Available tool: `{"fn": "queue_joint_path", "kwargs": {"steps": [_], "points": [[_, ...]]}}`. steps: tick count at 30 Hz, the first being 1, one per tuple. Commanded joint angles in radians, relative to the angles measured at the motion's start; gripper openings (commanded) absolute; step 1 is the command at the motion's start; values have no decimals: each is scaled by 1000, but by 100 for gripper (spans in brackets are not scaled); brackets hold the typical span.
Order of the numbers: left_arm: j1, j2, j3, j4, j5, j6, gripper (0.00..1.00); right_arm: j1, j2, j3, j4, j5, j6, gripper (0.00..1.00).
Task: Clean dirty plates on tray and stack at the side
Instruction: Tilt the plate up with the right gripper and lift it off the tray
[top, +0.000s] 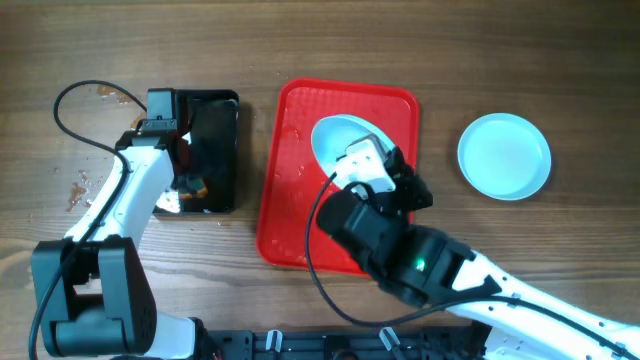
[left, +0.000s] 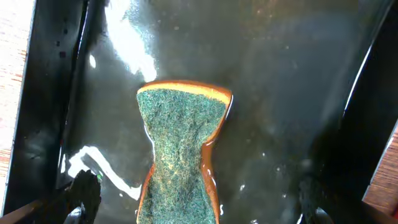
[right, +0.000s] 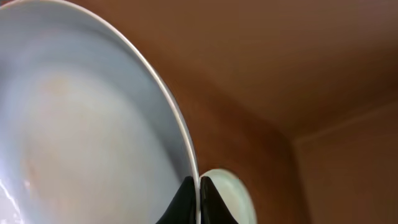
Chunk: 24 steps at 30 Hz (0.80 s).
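Note:
I need to let go of the pale blue plate, now held tilted over the red tray, with my right gripper on top of the other plate (top: 503, 154) (right: 231, 198) that lies flat on the table.
One pale blue plate (top: 335, 135) is held tilted on edge over the red tray (top: 290, 200), and my right gripper (right: 199, 186) is shut on its rim (right: 177, 118). Its face (right: 74, 143) looks mostly smooth with a faint tan haze. Another plate (top: 505, 155) lies flat on the table to the tray's right and shows small behind the held rim (right: 233, 196). I can make out only these two plates. Over the black tray, my left gripper (left: 196, 202) is open. Its fingers (left: 84, 193) stand wide on either side of a green-and-orange sponge (left: 180, 143).
The narrow black tray (top: 225, 110) sits left of the red tray and holds shallow, glinting water (left: 280, 93). Reddish-brown smears mark the wood (top: 80, 190) left of it. The right arm's body (top: 400, 250) covers the red tray's near right corner.

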Motion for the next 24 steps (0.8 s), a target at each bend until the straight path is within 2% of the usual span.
{"fn": "queue_joint_path", "kwargs": {"steps": [1,5,24], "points": [[3,-3,3,0,12,9,100,44,-12,1,51,163,-111,4],[3,-3,3,1,12,9,100,54,-12,1,112,205,-193,4],[3,-3,3,1,12,9,100,54,-12,1,140,206,-191,4]]}}
